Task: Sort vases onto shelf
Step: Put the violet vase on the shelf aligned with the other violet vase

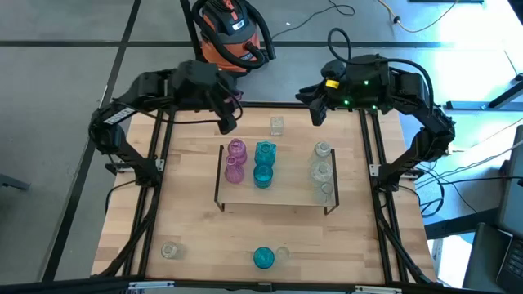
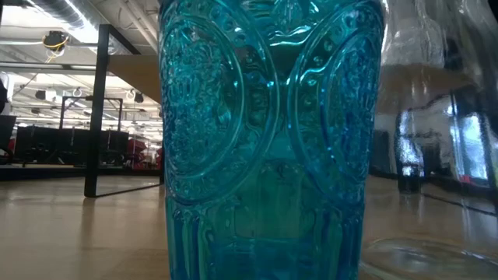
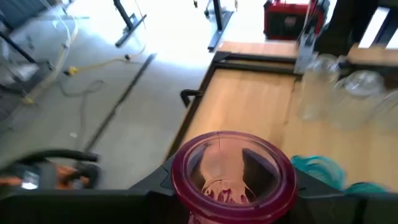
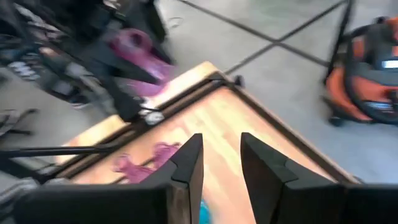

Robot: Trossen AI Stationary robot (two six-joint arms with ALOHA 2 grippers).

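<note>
Next, I let go of the pink vase in my left gripper on the shelf [image 1: 238, 192], just in front of the two pink vases standing there.
The shelf [image 1: 282, 196] stands mid-table. On it are two pink vases [image 1: 235, 159] at its left, two teal ones [image 1: 264, 163] in the middle and three clear ones [image 1: 322, 171] at its right. My left gripper [image 1: 226, 122] hangs over the table's far left, shut on another pink vase [image 3: 233, 177], which also shows in the right wrist view [image 4: 134, 43]. My right gripper [image 4: 222, 165] is open and empty above the far right [image 1: 317, 114]. My left gripper has the pink vase between its two fingers, one dark finger [image 3: 155, 190] on each side just below the round rim [image 3: 186, 180]. The mouth faces back toward the wrist. The vase is lifted clear of the table and tilted.
A clear vase [image 1: 277, 125] stands on the table behind the shelf. At the near edge stand a teal vase [image 1: 263, 258], huge in the low view [image 2: 264, 140], and clear ones [image 1: 169, 249] [image 1: 283, 253]. An orange-and-black vacuum cleaner [image 1: 233, 33] sits on the floor beyond the far edge.
</note>
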